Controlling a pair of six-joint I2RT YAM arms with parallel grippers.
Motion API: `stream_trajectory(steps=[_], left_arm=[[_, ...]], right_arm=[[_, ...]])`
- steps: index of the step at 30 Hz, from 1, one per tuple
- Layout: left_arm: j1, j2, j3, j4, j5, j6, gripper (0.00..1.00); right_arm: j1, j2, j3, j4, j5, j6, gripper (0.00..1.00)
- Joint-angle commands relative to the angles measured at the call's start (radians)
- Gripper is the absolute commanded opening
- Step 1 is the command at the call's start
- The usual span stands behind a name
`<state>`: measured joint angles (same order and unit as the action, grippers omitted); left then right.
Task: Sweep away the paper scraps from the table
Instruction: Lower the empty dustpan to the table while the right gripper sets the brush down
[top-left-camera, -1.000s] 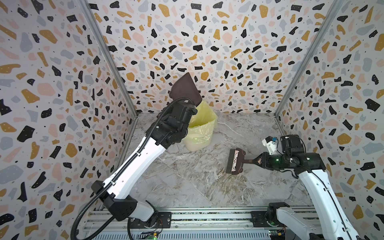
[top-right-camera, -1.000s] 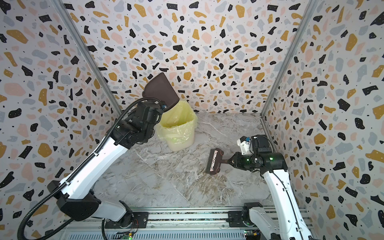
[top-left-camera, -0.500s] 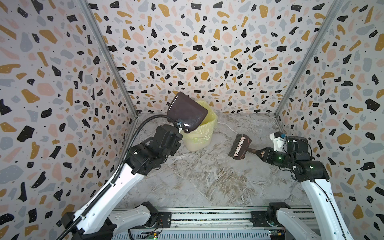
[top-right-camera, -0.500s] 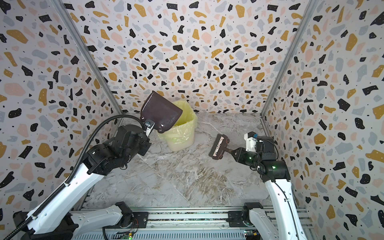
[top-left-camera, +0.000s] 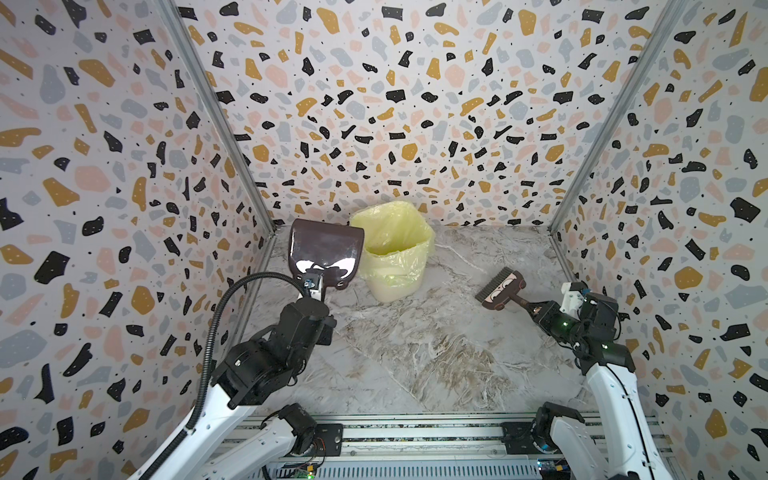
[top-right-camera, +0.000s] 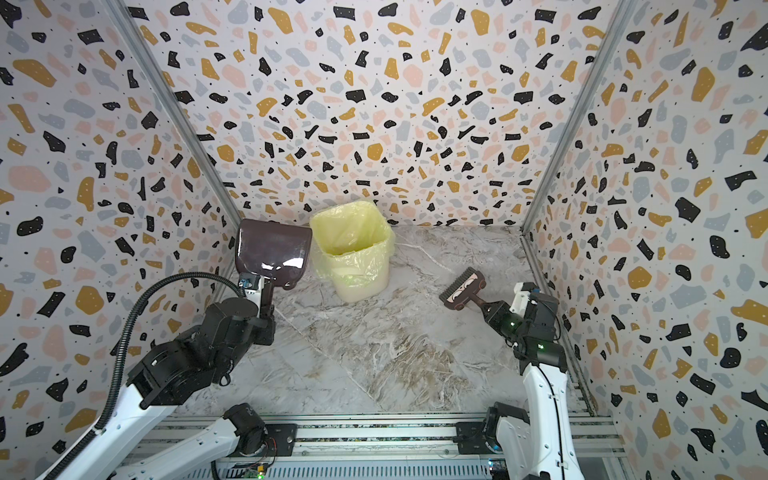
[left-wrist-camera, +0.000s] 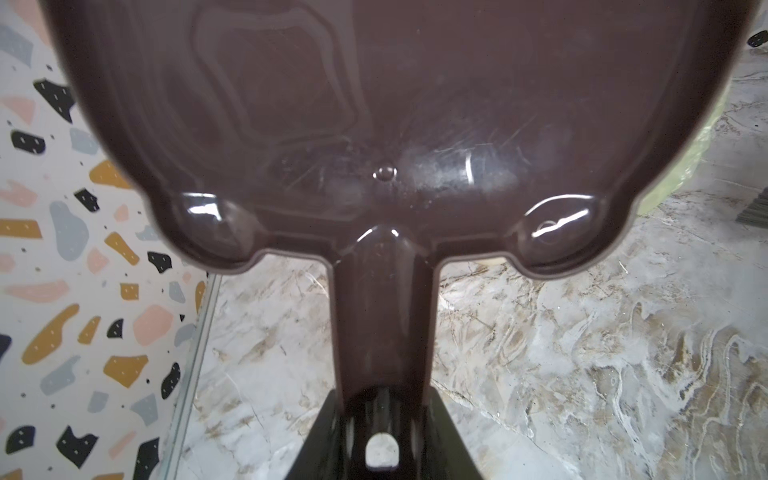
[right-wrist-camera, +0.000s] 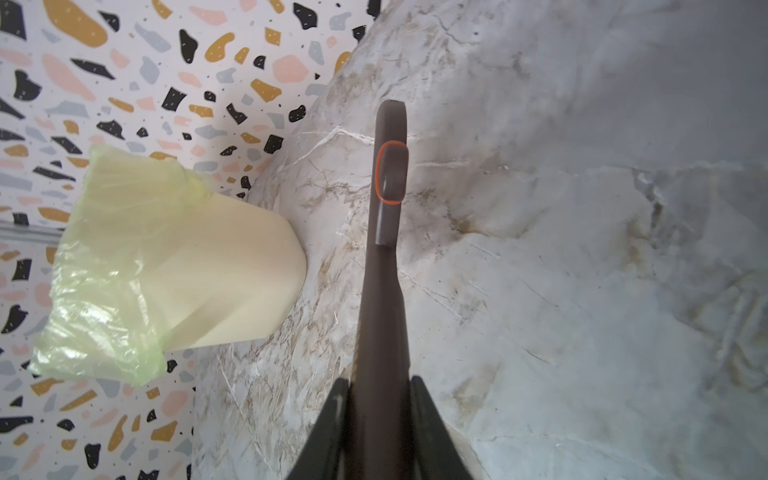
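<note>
My right gripper is to set the brown brush down on the bare marble (top-left-camera: 502, 325) (right-wrist-camera: 496, 294) between itself and the bin, with the brush's bristles pointing towards the back.
No paper scraps show in any view; the marble table (top-left-camera: 436, 353) lies bare. My left gripper (top-left-camera: 315, 287) is shut on the handle of a glossy brown dustpan (top-left-camera: 325, 253), held tilted up by the left wall, just left of the bin. The left wrist view is filled by the dustpan (left-wrist-camera: 374, 104), with the left gripper (left-wrist-camera: 382, 415) clamped on its handle. My right gripper (top-left-camera: 534, 309) is shut on the handle of a brown brush (top-left-camera: 500, 289), bristles towards the back. In the right wrist view the brush (right-wrist-camera: 384, 249) runs out from the right gripper (right-wrist-camera: 380, 399), above the table.
A cream bin (top-left-camera: 395, 253) with a yellow liner stands at the back, left of centre, and shows in a top view (top-right-camera: 353, 253) and beside the brush as the bin (right-wrist-camera: 232, 282). Terrazzo walls close three sides. A metal rail (top-left-camera: 415, 434) runs along the front.
The left arm has drawn back and lowered the dustpan from above the bin to its left side. The right arm has carried the brush right and towards the back.
</note>
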<state>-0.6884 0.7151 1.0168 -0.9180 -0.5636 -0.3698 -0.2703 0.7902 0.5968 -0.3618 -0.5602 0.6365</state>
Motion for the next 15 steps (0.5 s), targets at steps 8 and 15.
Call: stream_trajectory(steps=[8,15], left_arm=[[0.007,-0.058,-0.21,0.171,0.113,-0.301,0.0],[0.018,-0.078,-0.366,0.255,0.162,-0.422,0.0]], right_arm=[[-0.076,-0.073,-0.189,0.173,-0.06,0.09,0.0],[-0.084,-0.099,-0.21,0.084,-0.017,0.104,0.04]])
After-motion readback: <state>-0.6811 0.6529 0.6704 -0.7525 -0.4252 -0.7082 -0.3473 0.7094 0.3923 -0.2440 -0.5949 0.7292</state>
